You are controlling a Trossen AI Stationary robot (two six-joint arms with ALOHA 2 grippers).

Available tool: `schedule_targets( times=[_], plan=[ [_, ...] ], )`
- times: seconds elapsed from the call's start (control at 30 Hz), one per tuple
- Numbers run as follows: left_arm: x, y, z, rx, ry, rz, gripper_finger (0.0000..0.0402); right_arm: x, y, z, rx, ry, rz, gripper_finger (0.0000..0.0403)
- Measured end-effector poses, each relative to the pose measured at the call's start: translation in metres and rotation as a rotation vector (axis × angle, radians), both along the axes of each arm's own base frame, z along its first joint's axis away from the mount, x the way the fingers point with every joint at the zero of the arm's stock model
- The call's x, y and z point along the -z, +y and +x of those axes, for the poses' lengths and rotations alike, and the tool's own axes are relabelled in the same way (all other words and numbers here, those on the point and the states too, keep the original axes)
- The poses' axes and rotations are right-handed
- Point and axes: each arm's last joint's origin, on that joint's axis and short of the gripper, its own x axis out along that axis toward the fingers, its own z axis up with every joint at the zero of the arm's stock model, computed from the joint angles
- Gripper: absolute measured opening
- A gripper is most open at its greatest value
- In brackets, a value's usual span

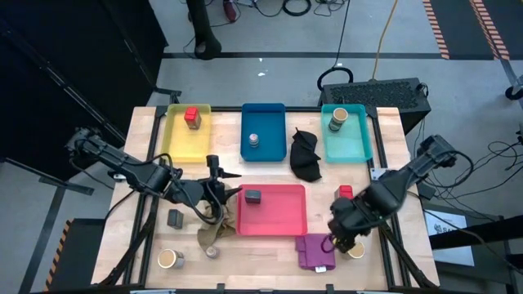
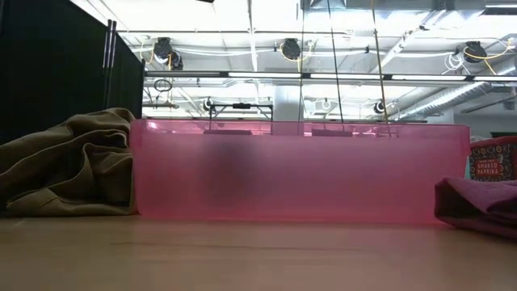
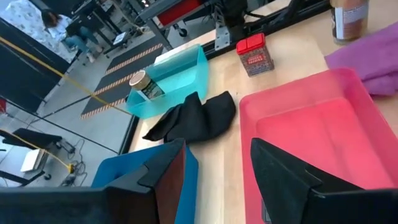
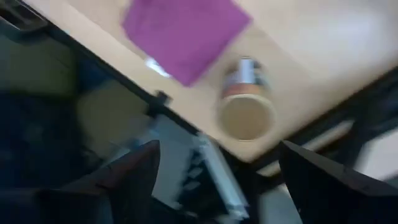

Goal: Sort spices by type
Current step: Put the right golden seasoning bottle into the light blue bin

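Observation:
I need to next close my right gripper on the upper sides point(image 1: 357, 249) point(image 4: 246, 102) of the tan jar that stands beside the purple cloth.
In the high view a red cube point(image 1: 192, 117) sits in the yellow tray point(image 1: 176, 143). A silver tin point(image 1: 253, 140) is in the blue tray point(image 1: 274, 114), a tan jar point(image 1: 337, 121) in the teal tray point(image 1: 359, 143), and a dark grey tin point(image 1: 252, 196) in the pink tray point(image 1: 282, 224). On the table stand a grey tin point(image 1: 175, 218), a tan jar point(image 1: 170, 259), a silver tin point(image 1: 212, 252), a red cube point(image 1: 345, 192) and another tan jar point(image 1: 356, 250). My left gripper point(image 1: 221, 175) hovers open at the pink tray's left edge. My right gripper point(image 4: 217, 180) is open above that jar point(image 4: 245, 106), touching nothing.
A black cloth point(image 1: 305, 155) lies between the blue and teal trays. A beige cloth point(image 1: 214, 229) is bunched left of the pink tray. A purple cloth point(image 1: 315, 251) lies near the table's front edge beside the right gripper. The red cube point(image 2: 493, 160) shows behind the purple cloth in the low view.

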Motion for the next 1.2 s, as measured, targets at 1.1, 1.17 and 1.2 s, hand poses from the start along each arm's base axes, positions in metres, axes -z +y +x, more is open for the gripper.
schedule_targets(
  times=[1.1,1.17,1.2],
  plan=[
    [-0.001,0.0,0.0,0.001,-0.008,0.0,0.0189,0.067,0.04,-0.047,0.244,0.019,-0.088,0.0318],
    [-0.001,0.0,0.0,0.001,-0.007,0.0,0.0189,0.069,0.039,-0.048,0.262,0.03,-0.092,0.0318],
    [-0.001,0.0,0.0,0.0,-0.007,-0.002,0.0189,0.07,0.038,-0.048,0.263,0.033,-0.096,0.0318]
  ],
)
